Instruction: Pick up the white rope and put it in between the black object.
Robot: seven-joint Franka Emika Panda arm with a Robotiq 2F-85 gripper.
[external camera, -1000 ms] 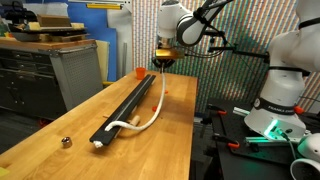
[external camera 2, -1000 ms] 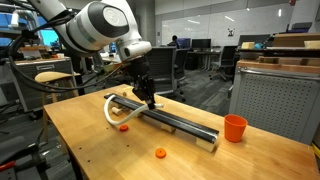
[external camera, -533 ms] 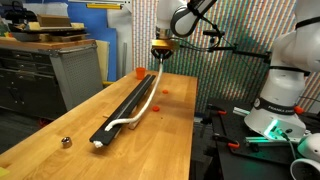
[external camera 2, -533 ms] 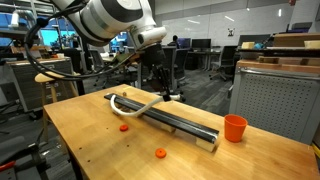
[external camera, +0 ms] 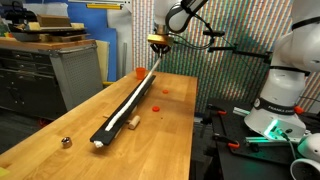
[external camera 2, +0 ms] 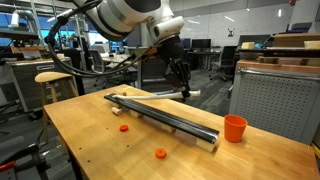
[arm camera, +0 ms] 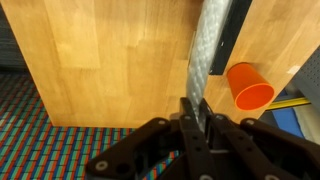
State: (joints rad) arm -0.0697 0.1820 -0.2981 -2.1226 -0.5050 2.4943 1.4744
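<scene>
The white rope's end, now held up above the rail, will be released by my gripper inside the far end of the black rail (external camera: pixel 151 75) (arm camera: pixel 209 68), close to the orange cup.
The black rail (external camera: pixel 118 122) lies lengthwise on the wooden table and shows in both exterior views (external camera 2: pixel 170 119). My gripper (external camera: pixel 158 44) is shut on one end of the white rope (external camera: pixel 143 92) and holds it up above the rail's far end. The rope runs taut from the jaws down to the rail's other end. In the wrist view the rope (arm camera: pixel 207 50) rises from between my fingers (arm camera: pixel 194 112), with the rail (arm camera: pixel 236 28) beside it. In an exterior view the gripper (external camera 2: pixel 185 90) hangs well above the rail.
An orange cup (external camera 2: pixel 234 128) stands near the rail's end and also shows in the wrist view (arm camera: pixel 248 85). Two small orange pieces (external camera 2: pixel 123 127) (external camera 2: pixel 160 153) lie on the table (external camera 2: pixel 90 140). A small metal object (external camera: pixel 66 142) sits near a table edge.
My gripper has risen and moved along toward the rail's far end with the rope. The rope's loose curve beside the rail has been pulled straight along it.
</scene>
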